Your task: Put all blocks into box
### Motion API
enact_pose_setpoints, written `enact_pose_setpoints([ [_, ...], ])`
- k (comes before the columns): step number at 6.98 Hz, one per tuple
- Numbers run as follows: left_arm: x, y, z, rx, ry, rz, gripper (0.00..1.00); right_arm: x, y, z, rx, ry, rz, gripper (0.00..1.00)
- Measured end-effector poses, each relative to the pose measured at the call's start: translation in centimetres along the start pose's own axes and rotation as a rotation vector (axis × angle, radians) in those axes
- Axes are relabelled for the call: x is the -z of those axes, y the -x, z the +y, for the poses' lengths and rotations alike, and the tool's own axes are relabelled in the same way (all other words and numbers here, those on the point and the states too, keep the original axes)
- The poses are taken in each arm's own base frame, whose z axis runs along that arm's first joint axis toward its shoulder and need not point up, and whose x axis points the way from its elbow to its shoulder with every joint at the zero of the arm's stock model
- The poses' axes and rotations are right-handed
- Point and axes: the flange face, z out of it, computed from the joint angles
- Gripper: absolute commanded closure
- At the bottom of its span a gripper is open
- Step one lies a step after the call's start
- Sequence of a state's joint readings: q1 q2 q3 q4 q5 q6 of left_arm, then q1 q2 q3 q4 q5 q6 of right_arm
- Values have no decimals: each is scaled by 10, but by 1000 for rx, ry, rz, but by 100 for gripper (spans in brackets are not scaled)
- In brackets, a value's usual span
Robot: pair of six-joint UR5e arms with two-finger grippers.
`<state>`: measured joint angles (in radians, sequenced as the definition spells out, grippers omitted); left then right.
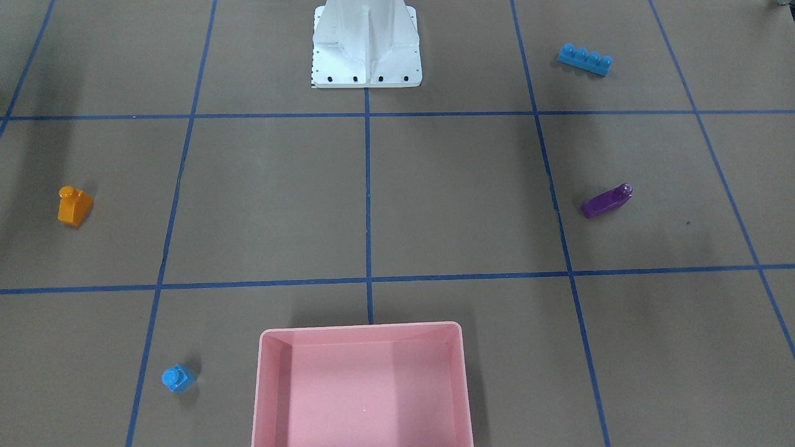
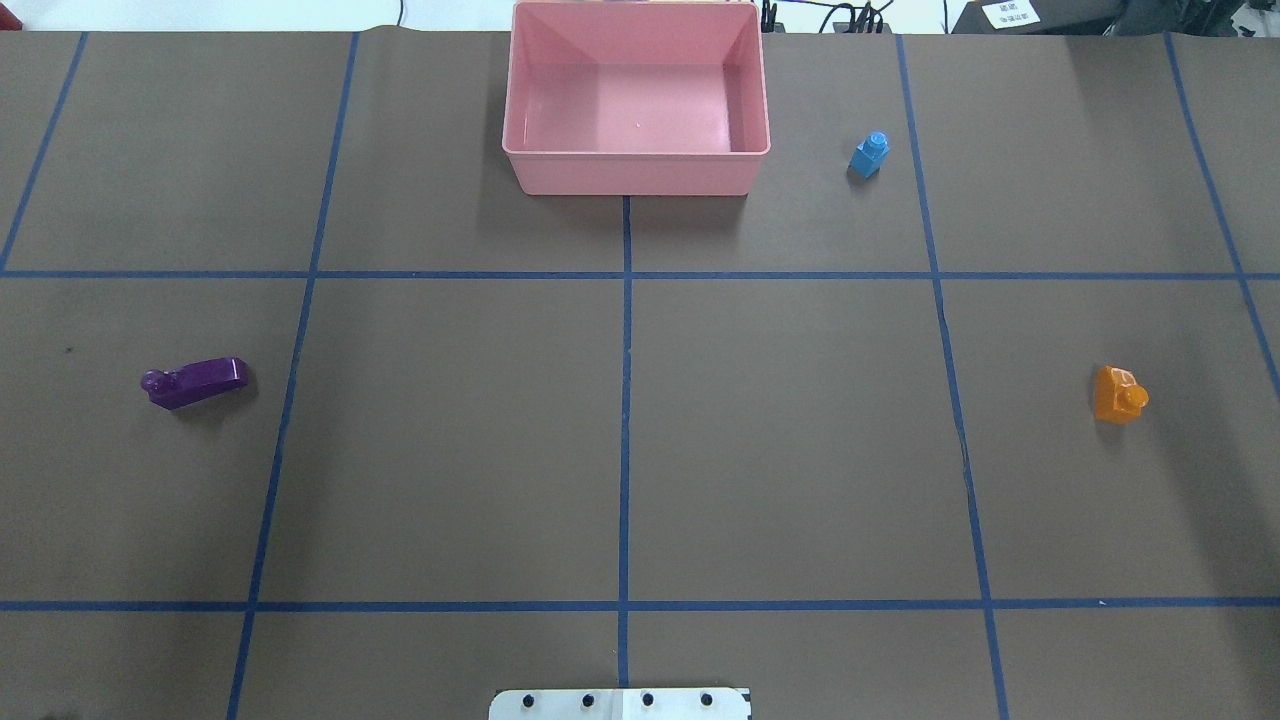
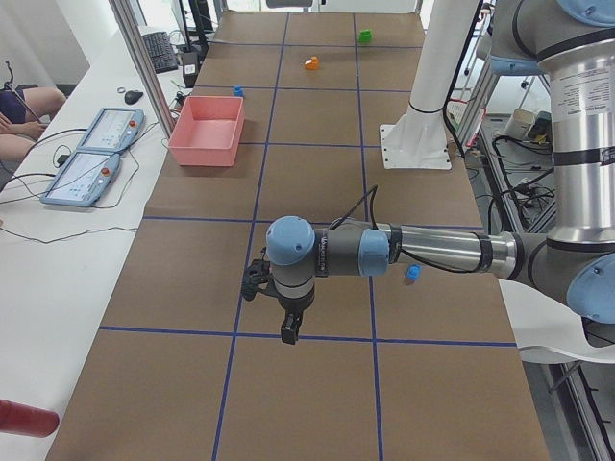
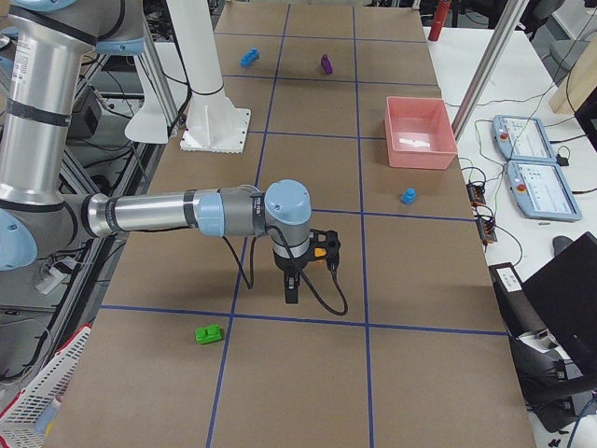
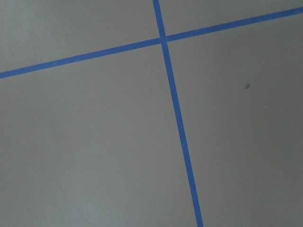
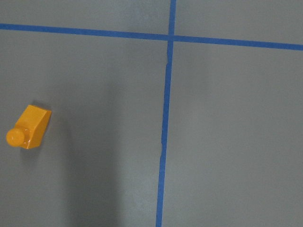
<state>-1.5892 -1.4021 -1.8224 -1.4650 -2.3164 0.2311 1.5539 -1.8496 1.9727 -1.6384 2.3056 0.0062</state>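
Observation:
My right gripper is to go to the orange brick next and close on its end with the round knob point(image 1: 71, 198) point(image 6: 24, 133).
The pink box point(image 2: 636, 172) stands at the table's far middle with no brick in it. The small blue brick point(image 2: 869, 154) is just right of it. The orange brick point(image 2: 1119, 394) lies at the right and shows in the right wrist view point(image 6: 27, 127). The purple brick point(image 2: 195, 381) lies at the left. The long blue brick point(image 1: 584, 59) is near the base on my left side. The green brick point(image 4: 209, 332) lies beyond the table's right end grid line. My left gripper point(image 3: 286, 331) and right gripper point(image 4: 291, 291) hang over the table; I cannot tell whether they are open or shut.
The white robot base point(image 1: 366, 46) stands at the near middle. Blue tape lines point(image 2: 625, 400) form a grid on the brown table. Operator tablets point(image 3: 96, 158) lie on a side bench beyond the box. The left wrist view shows only table and tape.

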Motion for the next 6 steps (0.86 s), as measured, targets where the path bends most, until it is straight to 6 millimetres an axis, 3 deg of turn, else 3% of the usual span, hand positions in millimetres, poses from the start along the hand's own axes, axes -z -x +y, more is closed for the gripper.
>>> enact_pose_setpoints([
  [4, 5, -4, -2, -15, -15, -5, 0, -1, 1, 1, -1, 3, -15, 0],
  [6, 6, -5, -3, -18, -18, -7, 0, -10, 16, -2, -16, 16, -44, 0],
])
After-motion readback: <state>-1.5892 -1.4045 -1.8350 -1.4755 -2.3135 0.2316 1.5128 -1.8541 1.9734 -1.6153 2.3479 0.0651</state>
